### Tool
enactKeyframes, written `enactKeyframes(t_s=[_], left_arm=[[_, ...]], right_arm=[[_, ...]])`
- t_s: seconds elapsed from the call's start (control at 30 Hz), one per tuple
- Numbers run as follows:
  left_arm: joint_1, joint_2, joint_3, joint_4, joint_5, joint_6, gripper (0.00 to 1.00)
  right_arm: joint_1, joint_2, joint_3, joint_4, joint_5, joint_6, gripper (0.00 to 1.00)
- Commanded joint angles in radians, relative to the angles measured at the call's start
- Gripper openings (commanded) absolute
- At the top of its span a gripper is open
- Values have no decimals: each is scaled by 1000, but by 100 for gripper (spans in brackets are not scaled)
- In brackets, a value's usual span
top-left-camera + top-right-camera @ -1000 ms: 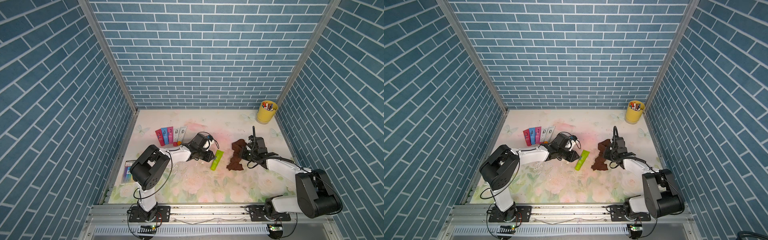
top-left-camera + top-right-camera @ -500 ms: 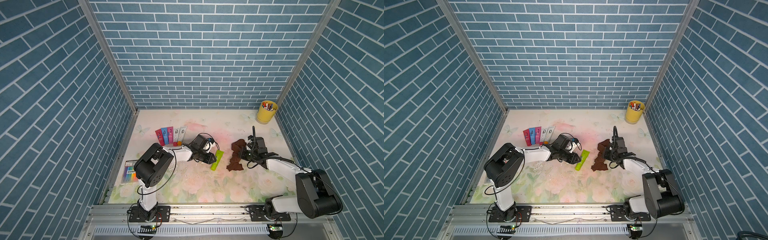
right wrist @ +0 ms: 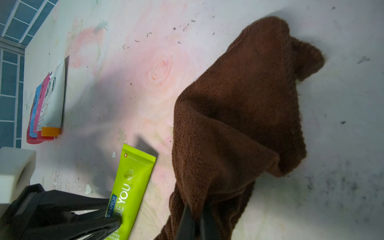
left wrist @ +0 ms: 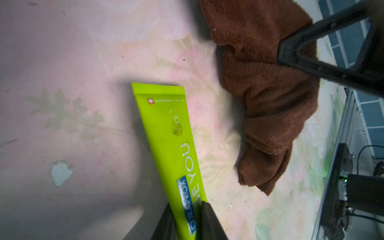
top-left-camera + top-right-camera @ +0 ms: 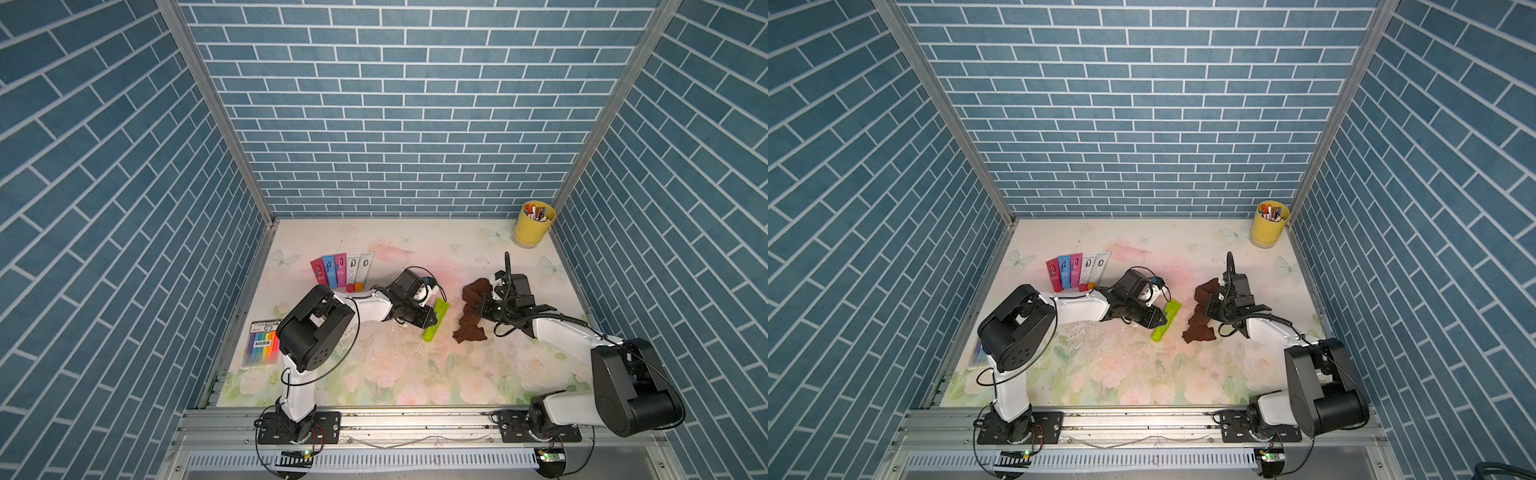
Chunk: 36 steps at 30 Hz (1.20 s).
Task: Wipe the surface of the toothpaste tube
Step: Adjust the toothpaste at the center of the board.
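My left gripper is pinching the toothpaste tube's printed body, where the cloth must wipe, so I will flip the tube and grip it by the cap (image 5: 427, 336).
A lime-green toothpaste tube (image 5: 436, 318) (image 5: 1166, 320) lies on the flowered table near its middle. My left gripper (image 5: 430, 322) (image 5: 1160, 320) reaches it from the left and is shut on its lower body, the two black fingers pinching the printed part (image 4: 186, 204). The tube's flat crimped end (image 4: 158, 89) points away from the gripper. A crumpled brown cloth (image 5: 471, 320) (image 4: 266, 83) (image 3: 239, 114) lies just right of the tube without touching it. My right gripper (image 5: 482, 305) (image 3: 195, 207) is shut on a fold of that cloth.
Several coloured tubes (image 5: 343, 270) lie in a row at the back left. A yellow cup of pens (image 5: 533, 226) stands in the back right corner. A pack of markers (image 5: 262, 345) lies by the left edge. Bare table (image 5: 415, 374) lies in front of both grippers.
My left gripper has slid a little closer along the tube and its jaws have closed on it. The right arm and the cloth have not moved.
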Motion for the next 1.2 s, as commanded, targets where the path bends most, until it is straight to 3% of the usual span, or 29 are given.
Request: enactKeyframes(t_s=[0.0, 0.17, 0.3, 0.47, 0.63, 0.77, 1.03, 1.17], left_arm=[[-6, 25, -3, -85, -98, 22, 16], [-10, -42, 5, -159, -245, 30, 12], [-42, -76, 73, -307, -544, 51, 11], [-86, -44, 112, -361, -792, 46, 7], [-144, 17, 123, -349, -959, 21, 8], [-191, 53, 154, -363, -972, -6, 11], [-262, 58, 174, -348, -795, -22, 41], [-263, -10, 155, -319, -744, -16, 47]], right_arm=[[-2, -14, -4, 8, -18, -18, 0], [-2, -25, -5, 7, -22, -16, 0], [-2, -20, -5, 14, -27, -15, 0], [-1, -18, -4, 16, -35, -13, 0], [-2, -22, 0, 6, -32, -13, 0], [-2, -20, 1, 4, -29, -15, 0], [-2, -11, 1, 7, -27, -16, 0], [-2, -15, 0, 5, -27, -16, 0]])
